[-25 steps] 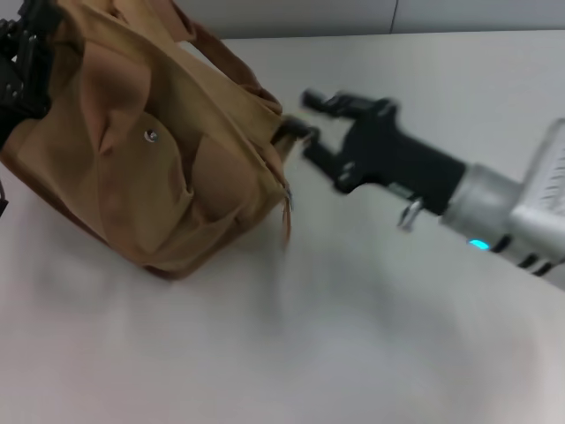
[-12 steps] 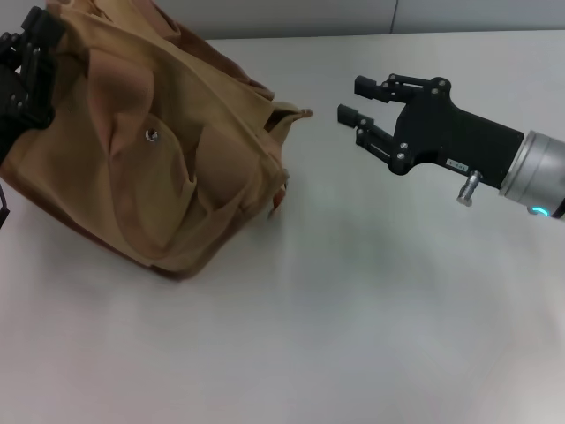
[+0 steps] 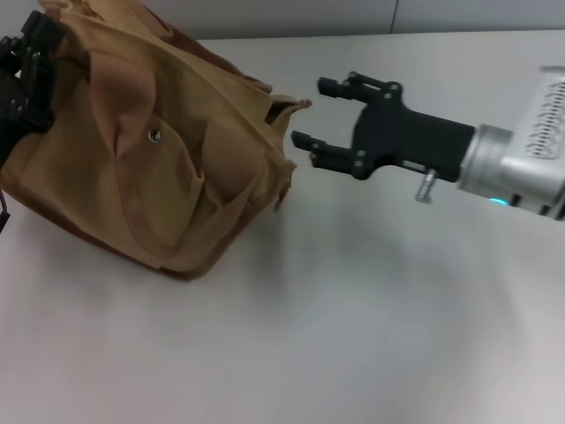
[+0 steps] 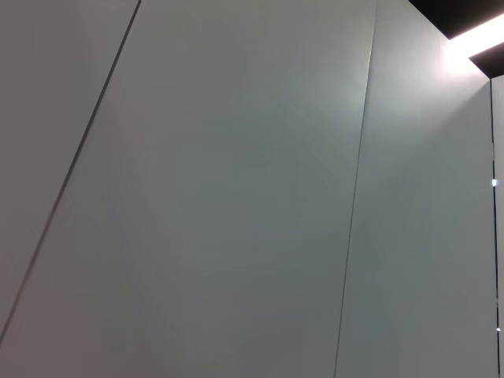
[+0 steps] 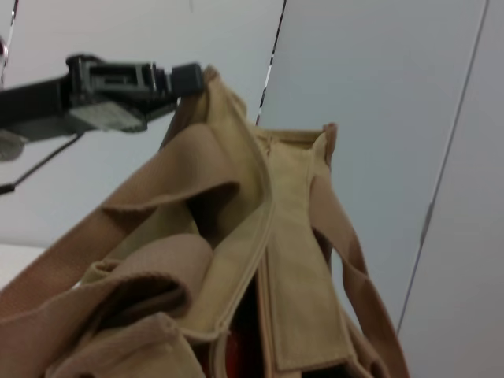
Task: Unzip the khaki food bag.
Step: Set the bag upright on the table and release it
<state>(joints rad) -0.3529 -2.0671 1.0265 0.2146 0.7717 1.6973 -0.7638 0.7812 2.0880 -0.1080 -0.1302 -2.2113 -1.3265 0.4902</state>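
Observation:
The khaki food bag slants from my left gripper, so my right gripper needs to grip the bag's loose end (image 3: 284, 115) and swing it square.
The khaki food bag (image 3: 168, 150) hangs tilted from my left gripper above the white table at the left, front pocket and silver snap (image 3: 154, 135) facing me. My left gripper (image 3: 26, 79) is shut on the bag's far left end; it also shows in the right wrist view (image 5: 169, 79) at the bag's far corner. My right gripper (image 3: 309, 113) is open and empty, just right of the bag's near end and not touching it. The right wrist view looks along the bag's top (image 5: 291, 260), where a dark gap with red inside (image 5: 236, 350) shows. The zipper pull hangs at the bag's right end.
The white table (image 3: 353, 309) spreads in front and to the right of the bag. A grey wall (image 3: 477, 13) runs along the table's back edge. The left wrist view shows grey wall panels (image 4: 236, 197), with a bright light and dark ceiling at the top right.
My right gripper was at the bag's near end, drew back to the right, and has now moved left toward the bag again, still open. The bag settled slightly.

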